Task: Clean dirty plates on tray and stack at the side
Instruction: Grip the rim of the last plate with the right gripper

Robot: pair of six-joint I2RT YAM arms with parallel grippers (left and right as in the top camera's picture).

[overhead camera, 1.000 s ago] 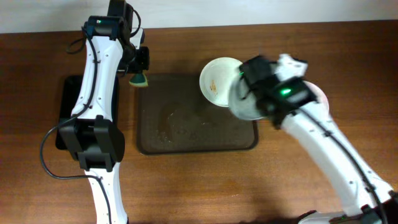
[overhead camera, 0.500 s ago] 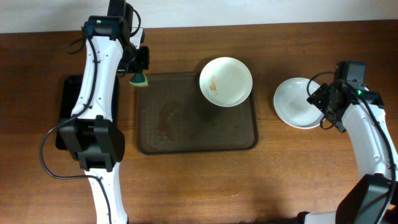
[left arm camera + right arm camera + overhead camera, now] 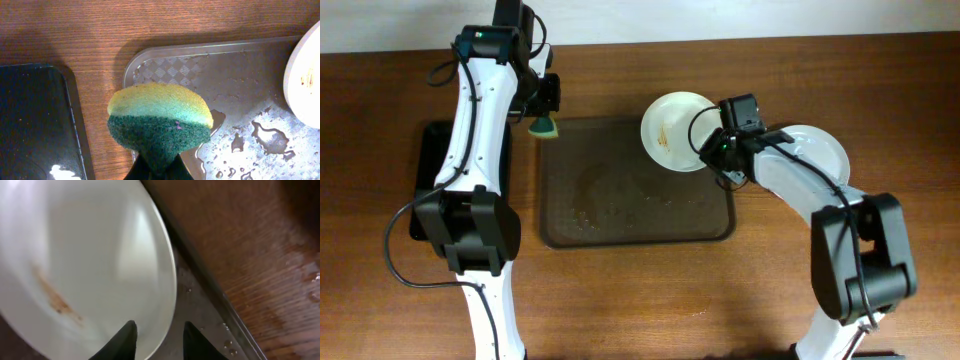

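Observation:
The smeared plate is far from the sponge in the robot's left gripper, so the right gripper needs to bring the plate over by its rim [image 3: 162, 336] and hold it for wiping.
A white plate [image 3: 675, 130] with an orange-brown smear sits on the far right corner of the brown tray [image 3: 620, 215]. In the right wrist view the plate [image 3: 75, 255] fills the left side. My right gripper [image 3: 160, 340] is open, with one finger over the plate and one over the tray, so the plate's right rim lies between them. From overhead the right gripper [image 3: 718, 150] is at that rim. Another white plate [image 3: 820, 150] lies on the table right of the tray, partly hidden by my right arm. My left gripper [image 3: 160, 174] is shut on a yellow-green sponge [image 3: 160, 117], held above the tray's far left corner [image 3: 544, 127].
A narrow black tray [image 3: 425, 165] lies left of the brown tray, also seen in the left wrist view [image 3: 35, 120]. The brown tray's surface [image 3: 250, 135] is wet with water drops. Bare wooden table [image 3: 650, 300] lies in front of the tray.
My right arm carried a plate from the tray to the table on the right, let it go, and has come back to the smeared plate's right rim. The left arm has not moved.

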